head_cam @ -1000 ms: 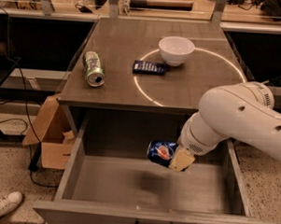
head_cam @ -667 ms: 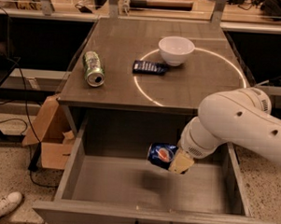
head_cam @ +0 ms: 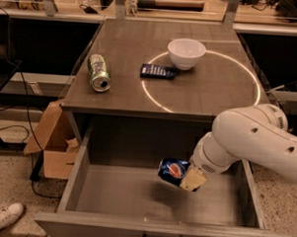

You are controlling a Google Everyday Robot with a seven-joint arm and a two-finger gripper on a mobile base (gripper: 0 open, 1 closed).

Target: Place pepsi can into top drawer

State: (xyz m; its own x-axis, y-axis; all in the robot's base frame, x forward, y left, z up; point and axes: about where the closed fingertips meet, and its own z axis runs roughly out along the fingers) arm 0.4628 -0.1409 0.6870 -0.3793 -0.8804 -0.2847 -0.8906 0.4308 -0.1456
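Next, I release the pepsi can on the shadowed middle of the top drawer's grey-brown bottom (head_cam: pixel 173 182).
The pepsi can (head_cam: pixel 172 171), dark blue with a round red-white-blue logo, lies on its side in my gripper (head_cam: pixel 185 177), held a little above the floor of the open top drawer (head_cam: pixel 135 199). The gripper is shut on the can's right end, and its cream-coloured fingertips (head_cam: pixel 192 180) show there. My white arm (head_cam: pixel 251 140) reaches down into the drawer from the right. The drawer is pulled out wide under the table, with a grey-brown floor and a shadow under the can.
On the table top (head_cam: pixel 209 88) lie a green-and-silver can (head_cam: pixel 98 73) on its side at the left, a flat dark-blue packet (head_cam: pixel 158 71) and a white bowl (head_cam: pixel 186 53). A cardboard box (head_cam: pixel 53 146) and a white shoe (head_cam: pixel 3 219) are on the floor at the left.
The gripper with the can has sunk slightly and shifted a little toward the drawer's front. The arm has lowered with it. Things on the table have not moved.
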